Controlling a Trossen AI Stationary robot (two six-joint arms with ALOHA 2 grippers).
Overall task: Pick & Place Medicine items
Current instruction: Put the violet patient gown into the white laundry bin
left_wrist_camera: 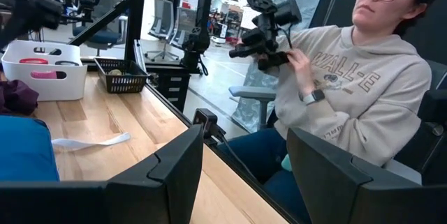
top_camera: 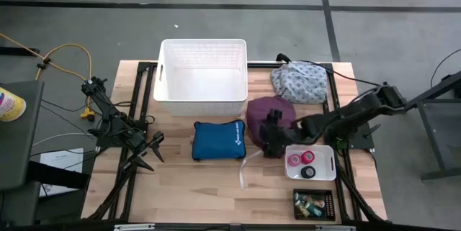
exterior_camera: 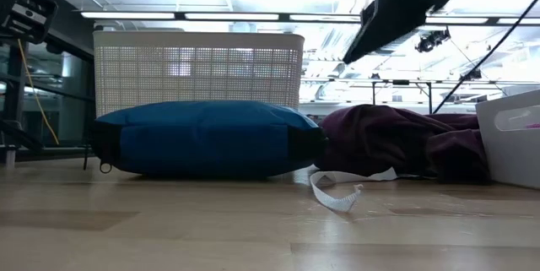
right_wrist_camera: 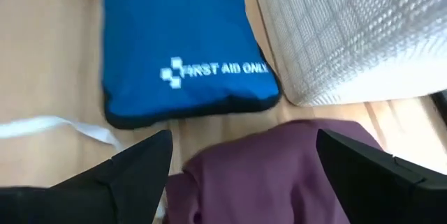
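Note:
I need to next grab the purple cloth bundle by its near edge (top_camera: 258,143) (right_wrist_camera: 184,189) with my right gripper, next to the white strap.
The medicine items lie at the near right. A pink roll (top_camera: 294,160) and a black roll (top_camera: 309,172) sit in a small white tray (top_camera: 328,152). More small things fill a black mesh basket (top_camera: 312,204). My right gripper (top_camera: 269,139) hangs open above the near side of a purple cloth bundle (right_wrist_camera: 272,175), its fingers apart over the cloth and clear of it in the low view. My left gripper (left_wrist_camera: 244,161) stands open and level at the table's left side, holding nothing.
A blue first-aid pouch (top_camera: 218,139) lies mid-table, and a big white basket (top_camera: 202,76) stands behind it. A floral bundle (top_camera: 299,82) sits at the far right. A white strap (exterior_camera: 337,191) lies near the pouch. A person (left_wrist_camera: 349,77) sits beyond the table's edge.

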